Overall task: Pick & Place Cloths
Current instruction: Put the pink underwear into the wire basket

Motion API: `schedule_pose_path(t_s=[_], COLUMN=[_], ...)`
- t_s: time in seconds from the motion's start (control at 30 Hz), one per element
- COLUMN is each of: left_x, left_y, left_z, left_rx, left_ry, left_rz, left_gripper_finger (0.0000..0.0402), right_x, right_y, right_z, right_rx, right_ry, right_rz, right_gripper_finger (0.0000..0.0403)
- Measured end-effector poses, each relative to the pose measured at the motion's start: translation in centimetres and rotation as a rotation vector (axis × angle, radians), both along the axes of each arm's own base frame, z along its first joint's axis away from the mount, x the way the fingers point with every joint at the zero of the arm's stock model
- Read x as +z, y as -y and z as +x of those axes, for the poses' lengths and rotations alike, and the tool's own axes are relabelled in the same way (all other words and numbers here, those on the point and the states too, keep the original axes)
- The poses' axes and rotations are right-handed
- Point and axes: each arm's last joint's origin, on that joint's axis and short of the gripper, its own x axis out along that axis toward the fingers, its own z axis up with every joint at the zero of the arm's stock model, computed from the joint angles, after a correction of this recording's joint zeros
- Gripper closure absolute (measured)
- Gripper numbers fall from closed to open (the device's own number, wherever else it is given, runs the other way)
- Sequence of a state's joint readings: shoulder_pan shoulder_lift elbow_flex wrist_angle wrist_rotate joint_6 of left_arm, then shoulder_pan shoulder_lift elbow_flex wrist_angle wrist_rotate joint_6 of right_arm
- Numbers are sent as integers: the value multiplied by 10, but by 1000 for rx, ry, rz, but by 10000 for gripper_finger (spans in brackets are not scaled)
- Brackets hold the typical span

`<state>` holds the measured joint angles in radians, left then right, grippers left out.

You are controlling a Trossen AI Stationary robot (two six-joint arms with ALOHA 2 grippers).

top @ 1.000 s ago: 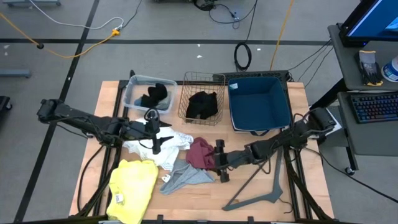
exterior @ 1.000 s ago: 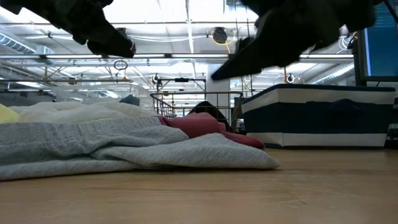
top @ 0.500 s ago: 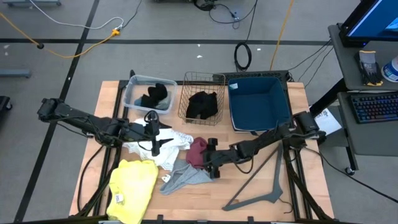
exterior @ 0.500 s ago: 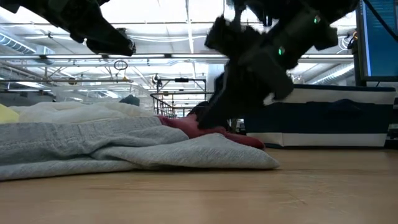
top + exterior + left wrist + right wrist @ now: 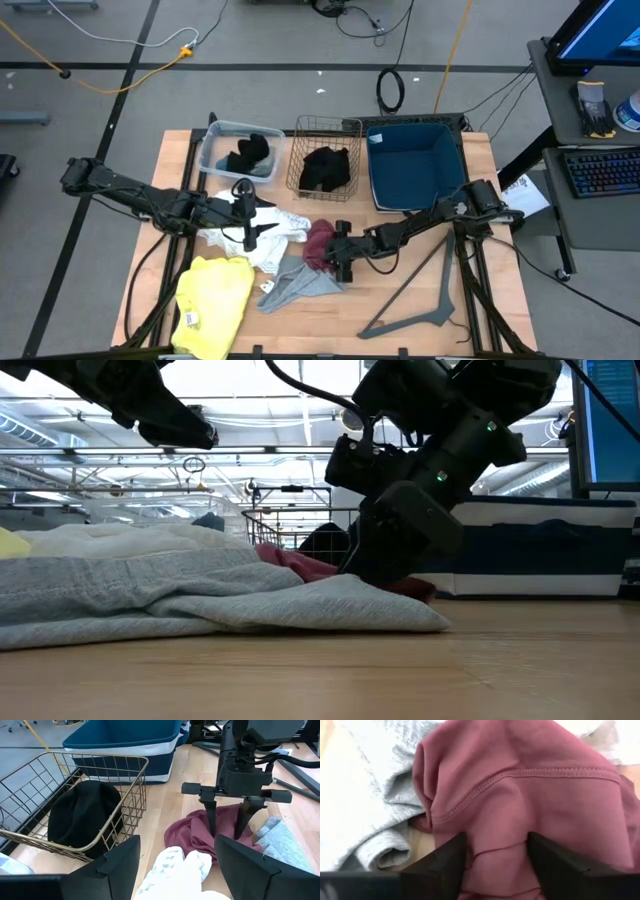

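Observation:
My left gripper will grip the maroon cloth's side (image 5: pixel 307 246) (image 5: pixel 189 845) beside the white cloth next, opposite the part of the maroon cloth in my right gripper's fingers.
A maroon cloth (image 5: pixel 318 243) lies at mid-table, partly on a grey cloth (image 5: pixel 295 283) and beside a white cloth (image 5: pixel 262 240). A yellow cloth (image 5: pixel 213 305) lies at the near left. My right gripper (image 5: pixel 225 832) is open, pointing down, with its fingertips sunk in the maroon cloth (image 5: pixel 520 795). My left gripper (image 5: pixel 255 218) is open and hovers above the white cloth (image 5: pixel 175 865), touching nothing. My right gripper's two open fingers (image 5: pixel 209 822) come from above onto the maroon cloth's right part (image 5: pixel 225 815). A hump of the cloth (image 5: pixel 495 820) stands between them. The cloth lies slack on the table and on the grey cloth.
A clear bin (image 5: pixel 215 150) and a wire basket (image 5: pixel 300 150) each hold a black cloth at the far side, with a blue bin (image 5: pixel 415 165) to their right. A grey hanger (image 5: pixel 445 308) lies at the near right.
My right gripper has gone toward the table's left edge and down, from above the table beside the maroon cloth onto that cloth. The cloths have kept their places.

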<state>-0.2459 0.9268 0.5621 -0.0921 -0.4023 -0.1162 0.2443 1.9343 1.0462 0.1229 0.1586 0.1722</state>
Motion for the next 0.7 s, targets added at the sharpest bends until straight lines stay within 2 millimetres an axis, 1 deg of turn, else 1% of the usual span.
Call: schedule_pose_path(t_s=[0.3,0.5,0.57,0.7], left_x=[0,0,1,2], left_y=[0,1,2,4], left_z=[0,0,0,0], left_rx=[-3,-13,-17,-31], left_ry=[0,0,9,22], left_rz=[-5,-3,-5,-2], left_gripper_finger=[146,146,146,146], right_x=[5,11,17,32], right_y=[-1,-1,-2,-2], right_z=[1,0,-1,-2], right_rx=[7,9,14,14], right_ry=[25,49,59,105], right_rz=[12,20,22,33], right_gripper_finger=[310,376,388,388])
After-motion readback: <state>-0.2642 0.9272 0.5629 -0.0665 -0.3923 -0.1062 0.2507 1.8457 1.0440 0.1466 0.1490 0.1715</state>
